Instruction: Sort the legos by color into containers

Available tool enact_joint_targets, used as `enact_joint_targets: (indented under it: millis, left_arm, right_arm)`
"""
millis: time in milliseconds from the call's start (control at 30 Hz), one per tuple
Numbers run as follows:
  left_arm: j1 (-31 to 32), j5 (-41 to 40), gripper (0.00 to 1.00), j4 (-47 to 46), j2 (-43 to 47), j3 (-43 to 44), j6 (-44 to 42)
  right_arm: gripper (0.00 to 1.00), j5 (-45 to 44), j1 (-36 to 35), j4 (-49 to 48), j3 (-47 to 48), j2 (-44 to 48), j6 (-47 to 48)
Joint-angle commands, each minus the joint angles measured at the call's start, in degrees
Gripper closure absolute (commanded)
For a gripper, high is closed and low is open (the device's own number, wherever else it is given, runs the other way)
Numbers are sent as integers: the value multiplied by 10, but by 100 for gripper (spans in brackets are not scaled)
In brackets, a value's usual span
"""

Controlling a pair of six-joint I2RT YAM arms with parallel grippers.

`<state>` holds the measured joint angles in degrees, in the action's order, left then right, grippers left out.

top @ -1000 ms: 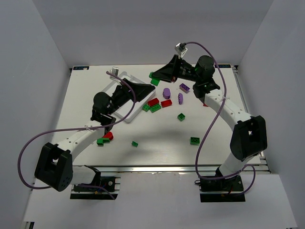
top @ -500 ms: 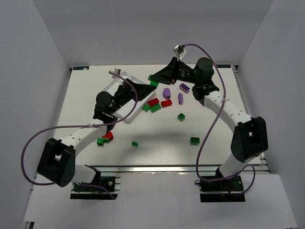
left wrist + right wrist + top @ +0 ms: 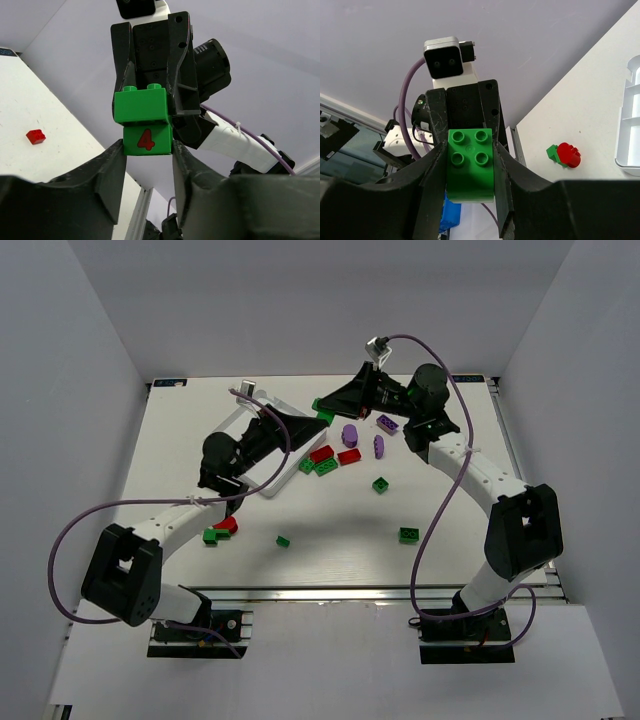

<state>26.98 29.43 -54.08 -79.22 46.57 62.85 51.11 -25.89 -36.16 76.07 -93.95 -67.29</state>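
Observation:
My left gripper is holding the green brick above the table's far middle. It will release it on the white tray's bottom, near the edge (image 3: 274,461) facing the loose bricks.
My two grippers meet tip to tip above the table's far middle. My left gripper (image 3: 314,421) (image 3: 147,146) is shut on a green brick with a red 4 (image 3: 146,139). My right gripper (image 3: 329,404) (image 3: 469,150) is shut on a green studded brick (image 3: 470,162) (image 3: 141,105) stacked on the first one. The pair shows as one green spot (image 3: 322,411) in the top view. The white tray (image 3: 266,399) lies under my left arm, mostly hidden; its end shows in the right wrist view (image 3: 629,125). Loose red (image 3: 321,453), green (image 3: 326,468) and purple (image 3: 350,432) bricks lie near the grippers.
More bricks are scattered: purple (image 3: 387,423), purple (image 3: 379,446), red (image 3: 349,456), green (image 3: 381,485), green (image 3: 409,534), green (image 3: 283,541). A red and green pair (image 3: 220,529) (image 3: 565,154) lies by my left forearm. White walls enclose the table.
Both arms have shifted slightly, the left one edging forward. The grippers stay tip to tip on the green bricks. The loose bricks have not moved.

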Motion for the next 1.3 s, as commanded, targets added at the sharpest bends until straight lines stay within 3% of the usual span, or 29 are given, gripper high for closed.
enact_joint_targets:
  millis: [0,233,367,933,1033,1133,1233,1267]
  left_arm:
    - [2,4,54,-38,-1,20,8]
    - [2,12,90,-55,-9,18,16]
    - [-3,15,100,-54,-2,-2,15]
    - [-56,41,100,-60,9,-51,25]
    - [-83,34,100,46,15,-36,-17]
    - [-119,-35,100,361,20,17,-102]
    - [-142,-137,100,566,-7,91,-170]
    - [-145,-152,100,592,-16,105,-191]
  right_arm:
    - [100,12,-5,-22,1,22,6]
    - [100,18,-2,-7,10,14,42]
    - [100,18,10,0,29,-7,72]
    - [100,21,33,2,94,-69,94]
    - [100,10,37,73,121,-70,164]
    - [100,-17,43,182,144,-65,273]
    - [100,-58,46,267,142,-51,360]
    - [100,-66,45,278,137,-47,403]
